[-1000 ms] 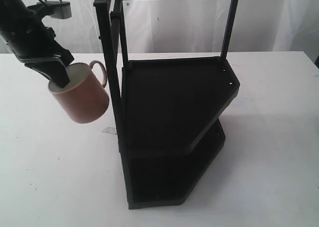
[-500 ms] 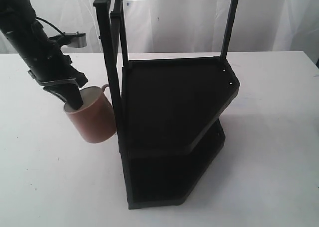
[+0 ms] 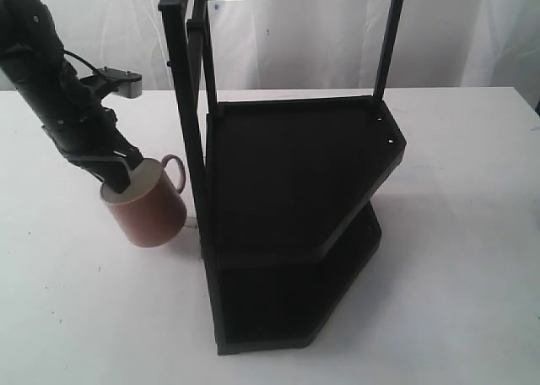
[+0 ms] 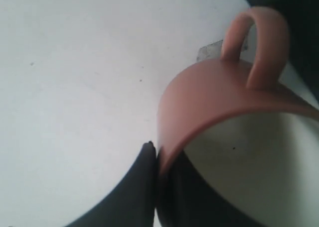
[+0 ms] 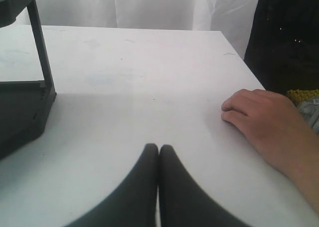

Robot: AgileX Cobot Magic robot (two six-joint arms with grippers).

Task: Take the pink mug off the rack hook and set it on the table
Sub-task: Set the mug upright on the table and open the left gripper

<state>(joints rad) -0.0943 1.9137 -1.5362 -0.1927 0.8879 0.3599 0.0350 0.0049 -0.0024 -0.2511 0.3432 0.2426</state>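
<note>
The robot's left gripper will release the pink mug upright on the table (image 3: pixel 170 240) next to the black rack's upright post.
The pink mug (image 3: pixel 145 206) hangs low over the white table (image 3: pixel 76 309), just left of the black rack (image 3: pixel 295 182), tilted, with its handle (image 3: pixel 175 170) toward the rack. My left gripper (image 3: pixel 123 177) is shut on its rim, one finger inside and one outside. The left wrist view shows the mug (image 4: pixel 214 92) close up, with the left gripper (image 4: pixel 159 155) pinching its wall; whether its base touches the table cannot be told. A small black peg (image 3: pixel 170 64) juts from the rack's upper left frame. My right gripper (image 5: pixel 158 148) is shut on nothing above the table (image 5: pixel 139 72).
A small grey scrap (image 4: pixel 209 50) lies on the table by the rack's foot. A person's hand (image 5: pixel 264 122) rests on the table near the right gripper. The rack's corner (image 5: pixel 25 102) shows in the right wrist view. The right arm is out of the exterior view.
The left arm has come down with the mug, first toward the rack, then a little back to the left. The mug now hangs much lower and closer to the table.
</note>
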